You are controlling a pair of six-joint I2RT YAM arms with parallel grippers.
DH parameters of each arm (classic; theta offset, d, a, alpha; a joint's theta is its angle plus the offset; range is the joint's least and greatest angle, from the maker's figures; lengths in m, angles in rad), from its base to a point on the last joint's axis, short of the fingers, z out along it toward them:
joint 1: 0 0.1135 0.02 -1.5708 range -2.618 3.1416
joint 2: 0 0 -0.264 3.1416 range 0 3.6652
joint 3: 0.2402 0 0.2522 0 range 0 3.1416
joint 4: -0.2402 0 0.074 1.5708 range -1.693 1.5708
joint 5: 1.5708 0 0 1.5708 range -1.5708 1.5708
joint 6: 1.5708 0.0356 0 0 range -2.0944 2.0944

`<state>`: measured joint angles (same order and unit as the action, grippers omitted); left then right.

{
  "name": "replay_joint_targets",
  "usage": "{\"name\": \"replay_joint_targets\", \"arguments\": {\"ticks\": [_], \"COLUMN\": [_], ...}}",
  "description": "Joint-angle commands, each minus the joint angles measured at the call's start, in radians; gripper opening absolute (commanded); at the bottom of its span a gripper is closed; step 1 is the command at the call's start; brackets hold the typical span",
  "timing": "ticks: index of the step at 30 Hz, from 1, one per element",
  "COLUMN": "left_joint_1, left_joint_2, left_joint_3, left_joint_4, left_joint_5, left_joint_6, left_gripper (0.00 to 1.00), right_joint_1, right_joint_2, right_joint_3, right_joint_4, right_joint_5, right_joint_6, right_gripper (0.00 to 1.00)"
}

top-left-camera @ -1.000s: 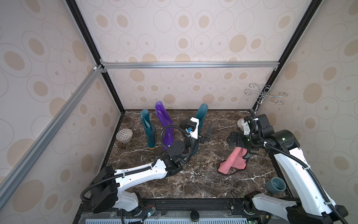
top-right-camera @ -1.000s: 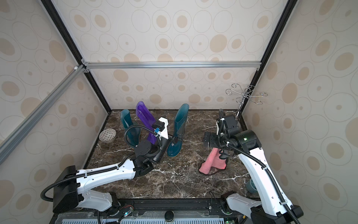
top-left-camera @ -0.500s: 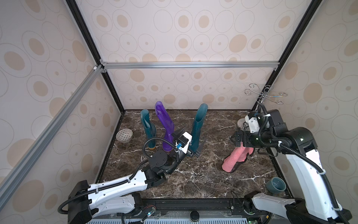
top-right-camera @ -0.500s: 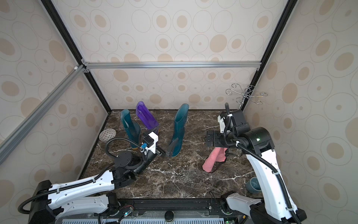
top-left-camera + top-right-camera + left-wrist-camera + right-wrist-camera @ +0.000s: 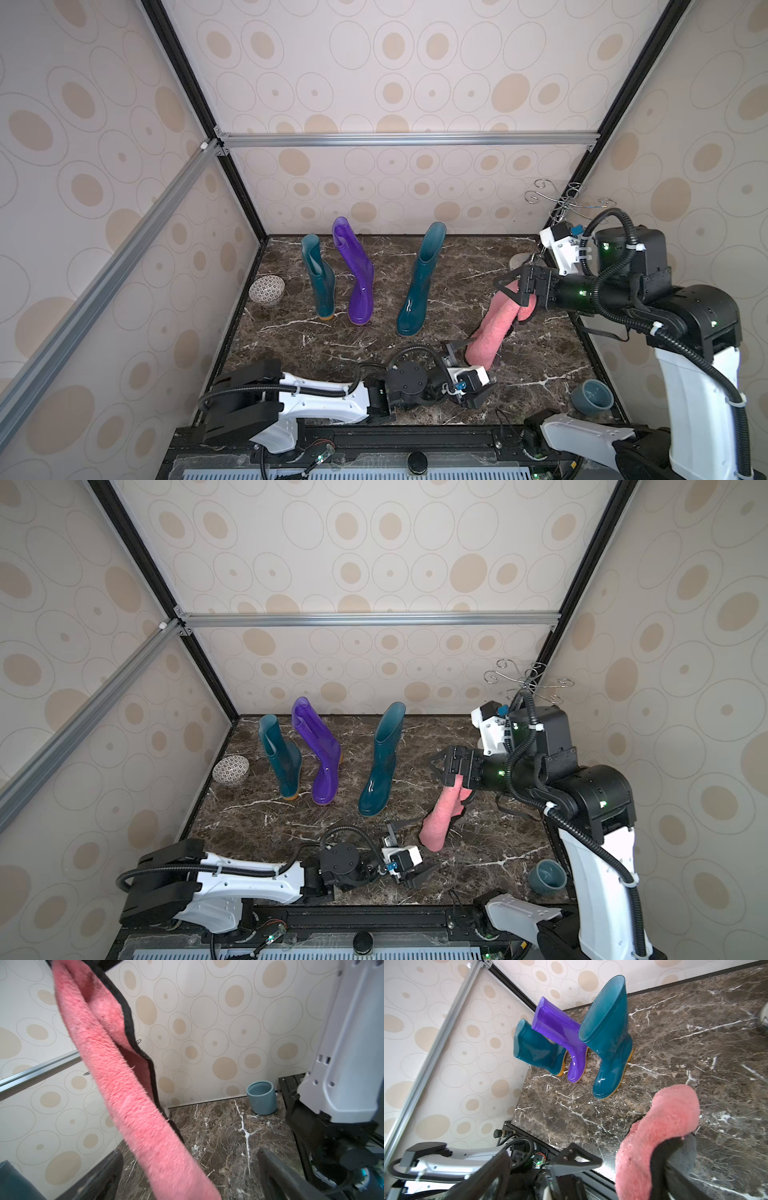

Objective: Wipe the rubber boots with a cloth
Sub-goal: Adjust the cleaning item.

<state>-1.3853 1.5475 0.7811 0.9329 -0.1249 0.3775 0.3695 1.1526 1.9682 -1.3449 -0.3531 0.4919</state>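
The pink cloth hangs over a finger of the robot's open right gripper, so the left gripper needs to take the pink cloth's hanging part (image 5: 439, 822) and pull it off.
Three rubber boots stand upright at the back left: a dark teal one (image 5: 320, 282) (image 5: 282, 762), a purple one (image 5: 357, 282) (image 5: 564, 1036) and a taller teal one (image 5: 419, 286) (image 5: 610, 1039). The pink cloth (image 5: 492, 328) (image 5: 442, 816) (image 5: 124, 1076) hangs draped over one finger of my right gripper (image 5: 515, 295) (image 5: 583, 1178); its jaws stand wide open above the floor at the right. Low at the front, my left gripper (image 5: 469, 370) (image 5: 187, 1178) is open, its fingers either side of the cloth's lower end and apart from it.
A patterned bowl (image 5: 267, 291) sits by the left wall. A blue-grey cup (image 5: 592, 397) (image 5: 261, 1097) stands at the front right corner. A wire rack (image 5: 561, 199) rises in the back right corner. Aluminium bars cross overhead at the back and left.
My left arm left the tall teal boot, drew back to the front and swung right to the cloth's lower end. My right arm raised the cloth off the floor; it now hangs.
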Motion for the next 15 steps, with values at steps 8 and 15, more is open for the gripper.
{"name": "replay_joint_targets", "arguments": {"ticks": [8, 15], "left_joint_1": [0.041, 0.061], "left_joint_2": [0.12, 0.14], "left_joint_3": [0.201, 0.192], "left_joint_4": [0.124, 0.168], "left_joint_5": [-0.171, -0.225], "left_joint_6": [0.07, 0.026], "left_gripper": [0.4, 0.97], "right_joint_1": [0.004, 0.003], "right_joint_2": [-0.086, -0.135], "right_joint_3": [-0.032, -0.126], "right_joint_4": [0.055, 0.117], "right_joint_5": [-0.167, -0.225], "right_joint_6": [0.089, 0.118], "right_gripper": [1.0, 1.0]}}
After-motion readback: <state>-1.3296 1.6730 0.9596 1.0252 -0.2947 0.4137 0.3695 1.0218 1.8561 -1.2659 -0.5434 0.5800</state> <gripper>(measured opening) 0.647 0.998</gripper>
